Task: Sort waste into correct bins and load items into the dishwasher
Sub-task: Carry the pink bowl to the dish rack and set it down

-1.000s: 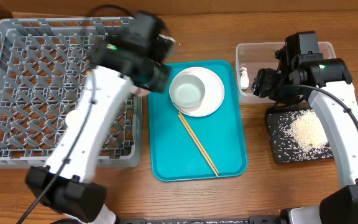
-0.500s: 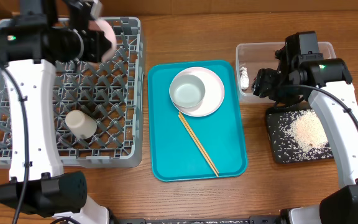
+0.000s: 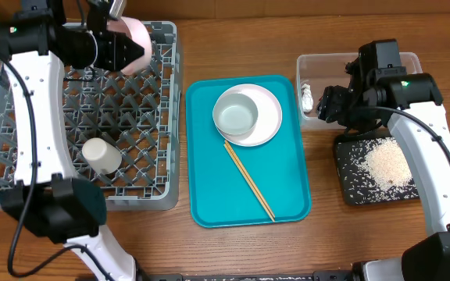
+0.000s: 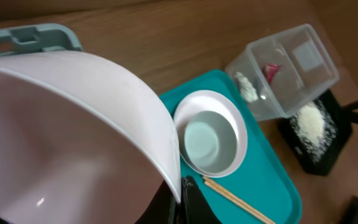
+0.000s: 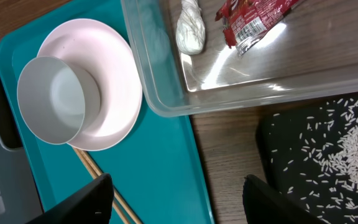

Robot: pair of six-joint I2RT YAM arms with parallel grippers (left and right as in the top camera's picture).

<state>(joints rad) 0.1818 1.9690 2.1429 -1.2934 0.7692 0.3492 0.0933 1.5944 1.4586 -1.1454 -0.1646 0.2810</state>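
My left gripper is going to let go of the pale pink bowl on the grey rack's wires [image 3: 109,84] behind the white cup.
My left gripper [image 3: 127,53] is shut on the rim of the pale pink bowl [image 3: 135,40], tilted over the back right of the grey dish rack [image 3: 6,101]; the bowl fills the left half of the left wrist view [image 4: 73,137]. A white cup [image 3: 101,154] lies in the rack. The grey-green bowl [image 3: 235,115] sits on the white plate [image 3: 270,113] on the teal tray [image 3: 287,187], with chopsticks [image 3: 248,179] beside it. My right gripper [image 5: 179,205] is open, hovering between the clear tub [image 3: 319,62] and the black tray [image 3: 350,187] of rice [image 3: 387,164]. The tissue [image 5: 190,28] and wrapper [image 5: 253,18] lie in the tub.
The rack's slotted walls stand up around the left arm. The right arm [image 3: 412,94] covers much of the tub from overhead. Wooden tabletop [image 3: 233,250] shows in front of the teal tray.
My left arm swung left from the teal tray to over the rack with the pink bowl and now tilts it near the rack's back right corner. The right arm has not moved.
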